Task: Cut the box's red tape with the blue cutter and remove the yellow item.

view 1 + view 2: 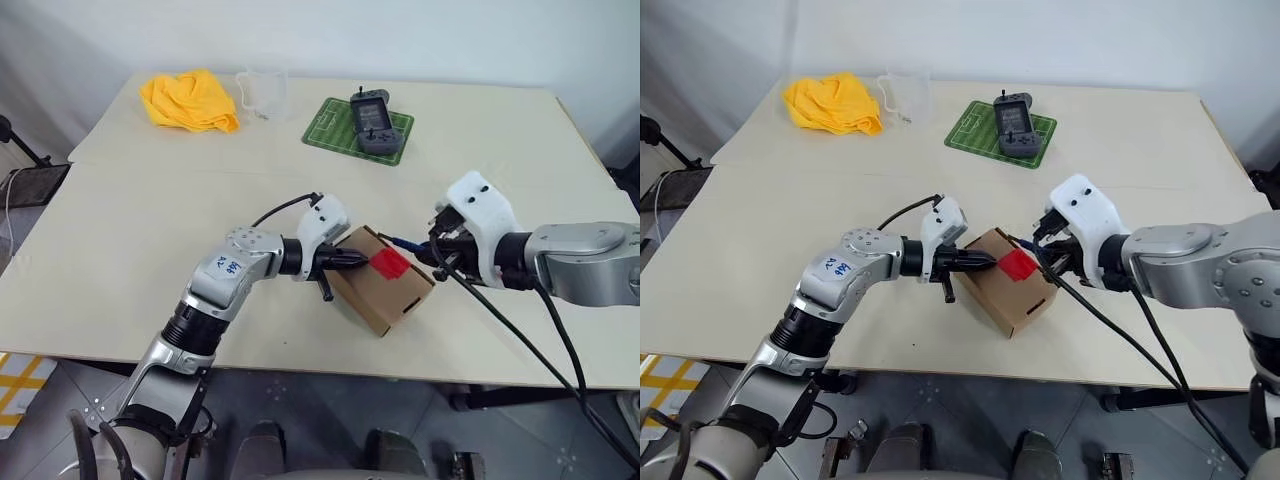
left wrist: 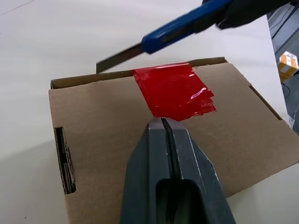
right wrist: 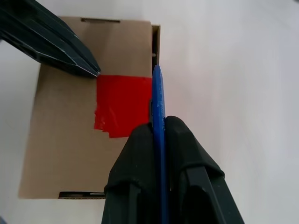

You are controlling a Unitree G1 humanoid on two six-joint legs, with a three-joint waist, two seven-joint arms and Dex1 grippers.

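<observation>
My right gripper needs to let go of the blue cutter on the bare table (image 1: pixel 504 267) next to the box's taped edge, under the gripper's wrist.
The box (image 1: pixel 378 292), a small brown carton, sits closed near the table's front edge with the red tape (image 1: pixel 391 263) across its top seam. My left gripper (image 2: pixel 162 121) is shut, its tips resting on the box top at the tape's edge. From the right, my right gripper (image 3: pixel 159 122) is shut on the blue cutter (image 3: pixel 157 95). The cutter's metal blade (image 2: pixel 119 58) is out and hovers just above the box's edge beside the tape. The yellow item is not visible.
At the back left are a yellow cloth (image 1: pixel 190 100) and a clear plastic jug with a handle (image 1: pixel 262 92). A green mat (image 1: pixel 335 127) with a grey handheld controller (image 1: pixel 372 122) sits at the back centre. Cables trail from both wrists.
</observation>
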